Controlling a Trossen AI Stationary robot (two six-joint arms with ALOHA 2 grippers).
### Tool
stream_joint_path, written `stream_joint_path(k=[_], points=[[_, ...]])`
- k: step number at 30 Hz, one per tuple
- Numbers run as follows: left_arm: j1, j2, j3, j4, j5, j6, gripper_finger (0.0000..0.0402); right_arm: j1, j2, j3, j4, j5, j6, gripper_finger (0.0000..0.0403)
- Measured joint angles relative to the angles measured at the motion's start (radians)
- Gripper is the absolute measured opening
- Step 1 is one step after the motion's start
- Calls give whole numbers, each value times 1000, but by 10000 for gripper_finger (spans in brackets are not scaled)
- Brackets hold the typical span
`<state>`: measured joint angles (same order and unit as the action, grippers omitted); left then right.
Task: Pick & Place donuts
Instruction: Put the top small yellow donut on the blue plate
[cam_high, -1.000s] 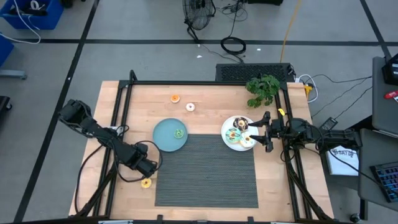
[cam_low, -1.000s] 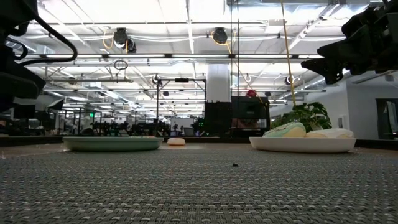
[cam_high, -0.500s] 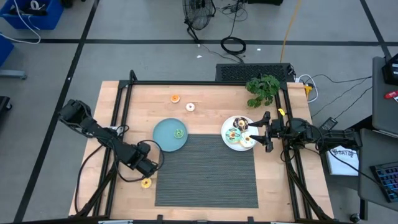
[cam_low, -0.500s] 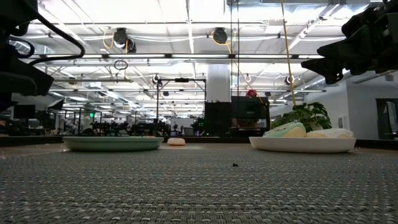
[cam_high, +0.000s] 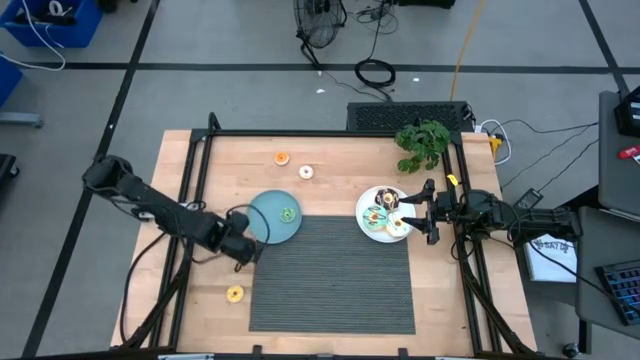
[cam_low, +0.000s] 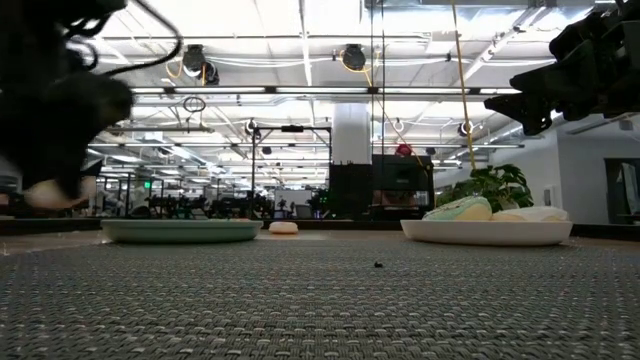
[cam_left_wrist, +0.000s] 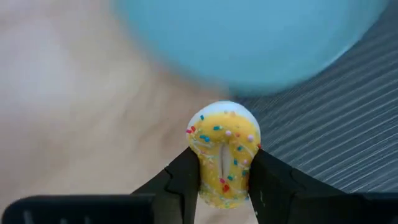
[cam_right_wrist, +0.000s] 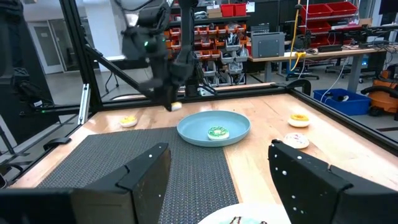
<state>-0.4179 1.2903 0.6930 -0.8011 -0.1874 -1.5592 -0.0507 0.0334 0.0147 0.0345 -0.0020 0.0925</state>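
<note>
Next, my left gripper lets go of the yellow donut on the teal plate, on the near side of the green donut (cam_high: 286, 228).
My left gripper (cam_left_wrist: 224, 163) is shut on a yellow-iced donut (cam_left_wrist: 224, 134) with sprinkles. In the high view it hangs at the near left rim of the round teal plate (cam_high: 268, 222), which carries a green donut (cam_high: 288, 214). Another yellow donut (cam_high: 235, 294) lies on the wood near the left near corner. An orange donut (cam_high: 282, 157) and a white donut (cam_high: 306, 172) lie toward the far edge. My right gripper (cam_high: 420, 212) waits open beside the white plate (cam_high: 368, 226), which holds several donuts. My left gripper pinches the yellow donut across its ring, one finger (cam_left_wrist: 186, 177) on each outer side (cam_left_wrist: 200, 155). The hole is squeezed to a slit. The fingers come from above, pointing down. The donut (cam_right_wrist: 176, 106) is held roughly flat, iced side up, and is lifted clear of the table.
A dark woven mat (cam_high: 330, 280) covers the middle near part of the table. A potted plant (cam_high: 422, 142) stands at the far right corner. A black frame (cam_high: 200, 180) runs along the table's sides.
My left gripper has moved from the near left part of the table toward the far edge and the teal plate, and it has come into the low view with the donut. The yellow donut on the wood has stayed where it was.
</note>
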Motion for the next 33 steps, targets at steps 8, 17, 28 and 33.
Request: stream_joint_path(k=[8,17,28,33], points=[[225,-16,2,348,-25,384,122,0,0,0,0,0,0,251],[389,166,32,447,152,661,122,0,1,0,0,0,0,251],[411,232,80,437,154,835,122,0,14,0,1,0,0,251],[406,231,79,427,176,911,137,0,16,0,0,0,0,251]])
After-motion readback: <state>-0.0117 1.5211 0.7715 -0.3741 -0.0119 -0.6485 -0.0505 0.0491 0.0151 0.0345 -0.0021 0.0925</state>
